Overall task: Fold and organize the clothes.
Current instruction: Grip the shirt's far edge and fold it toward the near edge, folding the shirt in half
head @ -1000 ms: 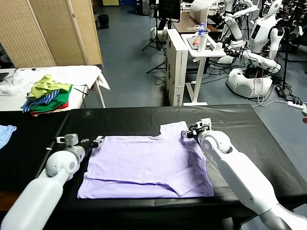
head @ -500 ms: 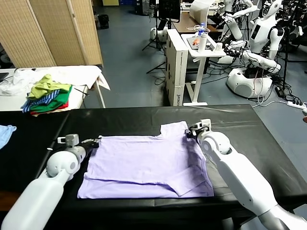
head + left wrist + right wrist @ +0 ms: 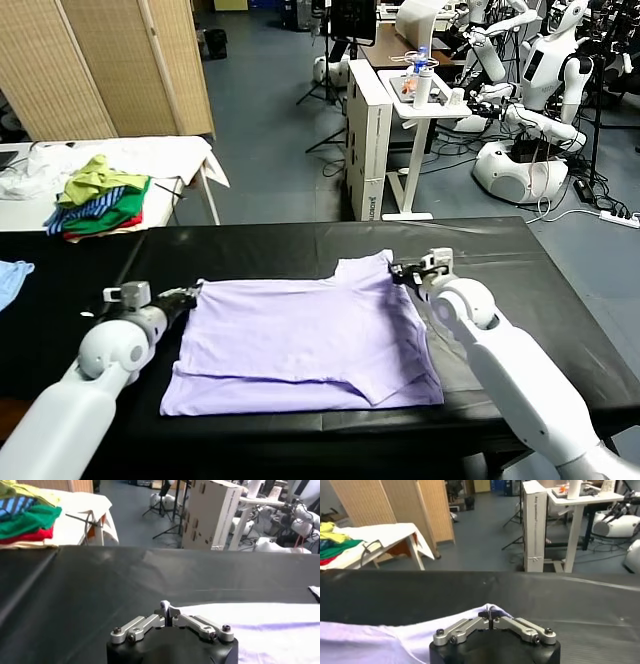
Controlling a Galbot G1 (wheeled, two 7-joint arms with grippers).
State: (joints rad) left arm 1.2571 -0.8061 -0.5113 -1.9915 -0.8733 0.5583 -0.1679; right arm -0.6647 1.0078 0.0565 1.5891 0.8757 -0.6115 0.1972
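My left gripper is to release the T-shirt's far corner at the end of the T-shirt's folded-over piece (image 3: 180, 373) nearest that gripper.
The clothes, one lavender T-shirt (image 3: 300, 335), lie spread flat on the black table (image 3: 260, 250), with a folded-over strip along the near edge. My left gripper (image 3: 186, 295) is shut on the shirt's far left corner; the left wrist view shows a pinch of lavender cloth between the tips of the left gripper (image 3: 169, 611). My right gripper (image 3: 402, 272) is shut on the far right corner by the sleeve. In the right wrist view, the right gripper (image 3: 490, 614) holds a small peak of the shirt (image 3: 395, 637).
A pile of green, yellow, striped and red garments (image 3: 100, 200) sits on a white side table at the back left. A light blue cloth (image 3: 12, 280) lies at the table's left edge. A white desk (image 3: 400, 110) and other robots (image 3: 540, 100) stand behind.
Both grippers have gone from open to shut on the shirt's far corners. The left one has since shifted left and the right one slightly right, pulling the far edge straighter.
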